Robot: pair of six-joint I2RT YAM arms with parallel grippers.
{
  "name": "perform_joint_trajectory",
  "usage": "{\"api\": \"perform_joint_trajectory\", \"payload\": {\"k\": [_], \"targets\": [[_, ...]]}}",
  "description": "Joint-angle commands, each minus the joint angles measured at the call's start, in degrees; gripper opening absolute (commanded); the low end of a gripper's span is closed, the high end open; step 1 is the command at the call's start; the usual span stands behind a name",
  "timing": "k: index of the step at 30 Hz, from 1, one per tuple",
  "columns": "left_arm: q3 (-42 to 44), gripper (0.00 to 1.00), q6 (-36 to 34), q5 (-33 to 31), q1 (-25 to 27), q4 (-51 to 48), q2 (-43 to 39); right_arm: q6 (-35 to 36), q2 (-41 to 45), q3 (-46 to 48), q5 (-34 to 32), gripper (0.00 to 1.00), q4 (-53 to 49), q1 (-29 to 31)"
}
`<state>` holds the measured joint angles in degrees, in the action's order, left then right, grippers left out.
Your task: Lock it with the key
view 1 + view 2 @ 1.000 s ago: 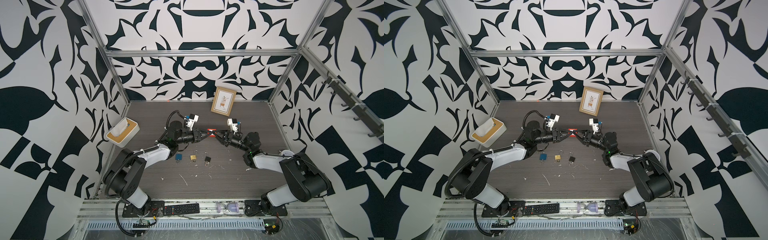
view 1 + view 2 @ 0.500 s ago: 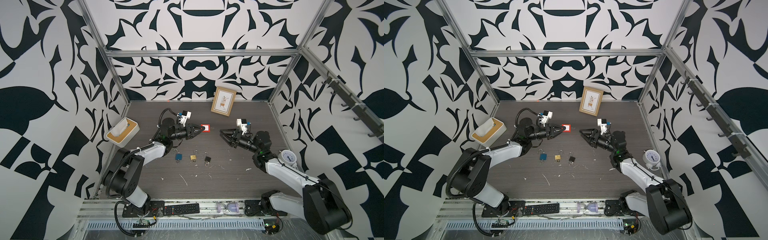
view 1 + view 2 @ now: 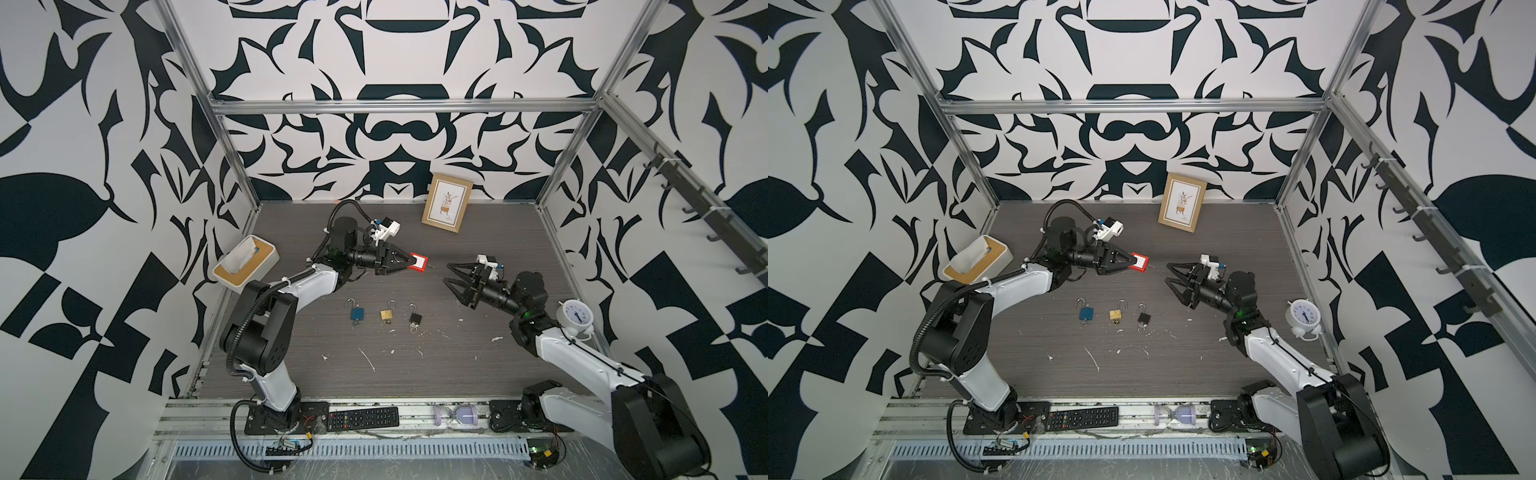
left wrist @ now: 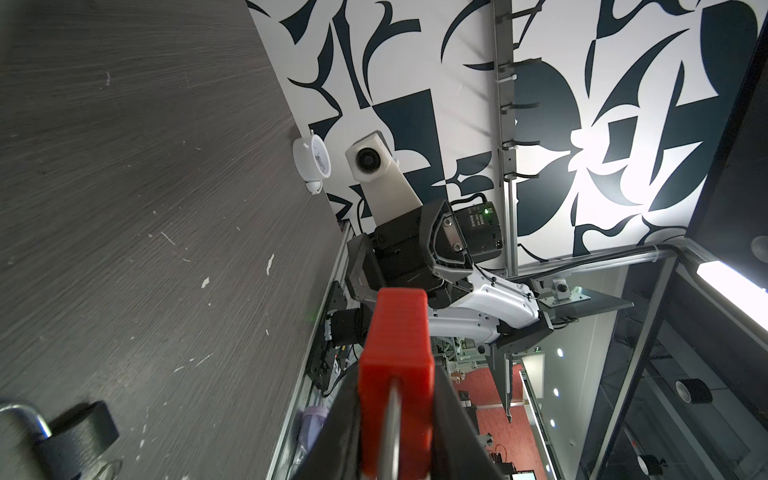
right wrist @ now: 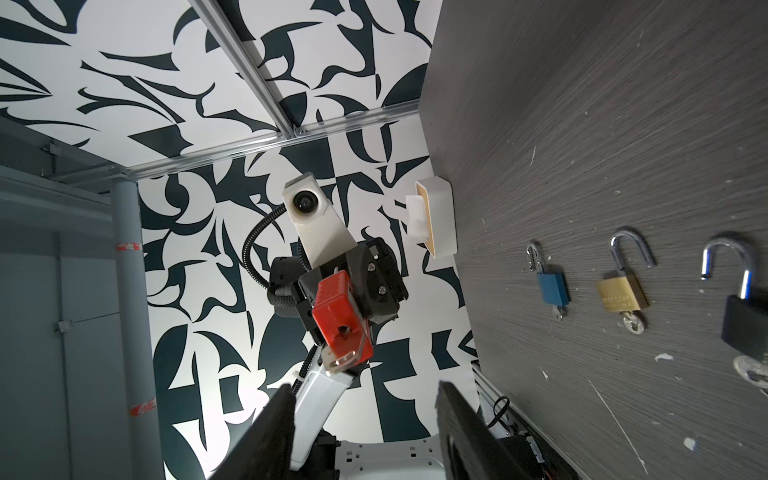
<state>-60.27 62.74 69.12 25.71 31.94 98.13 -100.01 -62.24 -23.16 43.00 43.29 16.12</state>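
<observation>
The key's head lies at a slant across my right gripper's open fingers, so I should turn the fingers square, pinch the head's flat sides [image 3: 432, 266] and pull the key out.
A red padlock [image 3: 418, 263] [image 3: 1139, 263] with a white label is held above the table, and my left gripper [image 3: 409, 262] [image 3: 1130, 262] is shut on it. In the left wrist view the lock [image 4: 397, 353] fills the gap between the jaws and its shackle end shows there. A small metal key [image 5: 343, 360] sticks out at the lock's [image 5: 338, 320] free end, pointing toward my right gripper [image 3: 447, 272] [image 3: 1167, 272]. That gripper [image 5: 365, 392] stands open and empty, a short way right of the lock.
Blue [image 3: 357, 312], brass [image 3: 386, 314] and black [image 3: 415, 318] padlocks lie in a row, shackles open, keys in them. A tissue box [image 3: 245, 266] sits left, a picture frame [image 3: 446, 206] at the back, an alarm clock [image 3: 575, 313] right. A remote [image 3: 363, 417] and hourglass [image 3: 457, 414] lie on the front rail.
A second ago both grippers met at the red lock. The right gripper has opened and pulled back to the right. The left has drawn slightly left with the lock.
</observation>
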Motion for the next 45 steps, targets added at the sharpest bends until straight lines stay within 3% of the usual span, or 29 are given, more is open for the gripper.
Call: {"api": "perform_joint_trajectory", "payload": {"k": [1,4,8,19,32,35,41,45], "targets": [[-2.57,0.00,-6.16,2.04,-0.18,-8.25,-0.37,-3.59,0.08,-1.24,-0.92,0.52,3.67,0.55],[-3.79,0.00,-12.18,0.33,0.08,-16.63,-0.87,-6.67,-2.71,-0.90,-2.18,0.44,9.80,1.96],[-3.21,0.00,-14.01,-0.52,0.21,-18.49,-1.48,-7.57,-6.60,-2.92,-2.62,0.43,13.85,5.23],[-3.11,0.00,-14.58,-1.27,0.21,-19.04,-2.19,-7.40,-11.99,-4.29,-4.07,0.40,17.41,7.87],[-3.09,0.00,-14.21,-1.40,0.21,-18.86,-2.39,-7.23,-14.84,-4.09,-4.24,0.19,22.12,7.80],[-2.05,0.00,-10.44,-2.21,0.21,-15.40,-2.65,-4.76,-15.25,-3.82,-3.18,0.13,22.85,7.32],[1.78,0.00,5.74,-4.63,0.82,-2.07,-3.06,-3.80,-19.51,-2.51,-0.64,0.01,33.18,4.77],[4.20,0.00,16.10,-5.02,0.96,8.60,-1.80,-3.35,-22.44,-3.67,1.46,0.00,38.19,4.11]]}}
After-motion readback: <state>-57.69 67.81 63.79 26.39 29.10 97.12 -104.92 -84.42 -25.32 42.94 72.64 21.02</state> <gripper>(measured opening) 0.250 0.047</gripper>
